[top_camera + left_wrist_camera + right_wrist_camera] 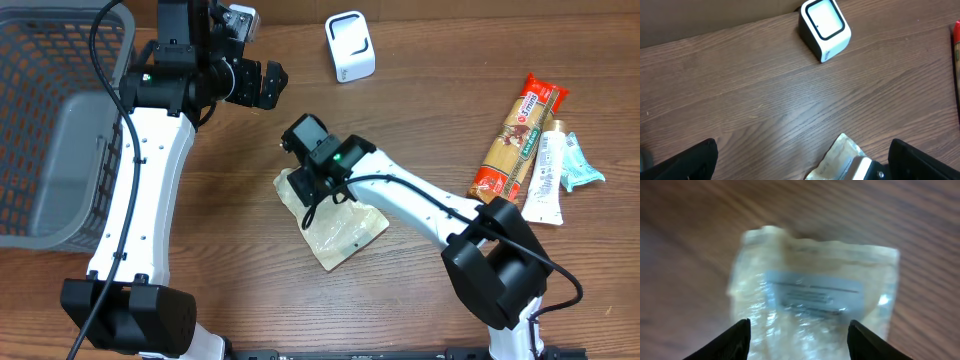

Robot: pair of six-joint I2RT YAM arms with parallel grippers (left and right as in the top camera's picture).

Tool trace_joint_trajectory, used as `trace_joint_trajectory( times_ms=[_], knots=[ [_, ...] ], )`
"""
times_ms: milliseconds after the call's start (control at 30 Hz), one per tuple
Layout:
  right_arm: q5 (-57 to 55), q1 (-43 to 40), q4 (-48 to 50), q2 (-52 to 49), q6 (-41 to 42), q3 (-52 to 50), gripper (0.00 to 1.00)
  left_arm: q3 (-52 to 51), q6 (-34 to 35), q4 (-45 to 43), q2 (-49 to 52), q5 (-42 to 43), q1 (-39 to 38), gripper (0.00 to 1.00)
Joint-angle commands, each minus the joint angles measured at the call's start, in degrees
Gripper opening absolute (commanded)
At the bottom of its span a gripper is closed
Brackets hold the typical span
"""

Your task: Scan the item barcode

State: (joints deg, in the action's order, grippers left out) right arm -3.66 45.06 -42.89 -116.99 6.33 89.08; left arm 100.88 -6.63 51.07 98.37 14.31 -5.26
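The pouch lies flat and is wider than my right gripper's fingers. My right gripper needs to pinch the pouch's middle (332, 218) into a fold before it carries the pouch to the scanner.
A clear plastic pouch (345, 232) with a pale label (812, 294) lies flat on the wooden table, mid-table. My right gripper (312, 188) hangs over its upper left end. In the right wrist view the jaws (797, 330) stand apart, one dark finger (732, 341) on each side, and the pouch fills the gap beneath them. The white barcode scanner (350, 46) stands at the back of the table, also in the left wrist view (825, 27). My left gripper (263, 85) is raised left of the scanner, open and empty, with a corner of the pouch (840, 156) below it.
A grey mesh basket (60, 130) stands at the far left. At the right lie a pasta packet (517, 138), a white tube (546, 178) and a teal packet (581, 165).
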Motion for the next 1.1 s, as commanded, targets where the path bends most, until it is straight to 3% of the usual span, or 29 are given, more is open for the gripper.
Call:
trace_joint_trajectory(
  times_ms=[0, 333, 567, 867, 900, 933, 967, 1033, 1067],
  knots=[
    [-6.10, 0.68, 0.61, -3.10, -0.20, -1.01, 0.60, 0.52, -1.09, -0.11, -0.87, 0.13, -0.42, 0.99],
    [0.28, 1.36, 0.20, -9.68, -0.17, -0.98, 0.50, 0.52, -1.09, -0.11, -0.87, 0.11, -0.42, 1.00],
    [-0.28, -1.36, 0.07, -9.11, -0.17, 1.81, 0.19, 0.52, -1.09, -0.11, -0.87, 0.11, -0.42, 1.00],
    [-0.28, -6.69, -0.26, -6.86, -0.15, 6.29, 0.11, 0.52, -1.09, -0.11, -0.87, 0.13, -0.42, 1.00],
    [-0.26, -7.43, -0.20, -6.86, 0.04, 6.45, 0.16, 0.52, -1.09, -0.11, -0.87, 0.13, -0.42, 1.00],
    [-0.26, -8.15, -0.09, -6.86, 0.31, 6.47, 0.49, 0.52, -1.09, -0.11, -0.87, 0.11, -0.42, 1.00],
    [-0.26, -8.87, -0.26, -6.86, 0.28, 6.47, 0.69, 0.52, -1.09, -0.11, -0.87, 0.13, -0.42, 1.00],
    [-0.24, -10.08, -1.20, -6.86, 0.26, 6.58, 0.82, 0.52, -1.09, -0.11, -0.87, 0.13, -0.42, 1.00],
    [-0.11, -10.45, -2.08, -6.86, 0.24, 6.88, 0.83, 0.52, -1.09, -0.11, -0.87, 0.13, -0.42, 1.00]
  ],
)
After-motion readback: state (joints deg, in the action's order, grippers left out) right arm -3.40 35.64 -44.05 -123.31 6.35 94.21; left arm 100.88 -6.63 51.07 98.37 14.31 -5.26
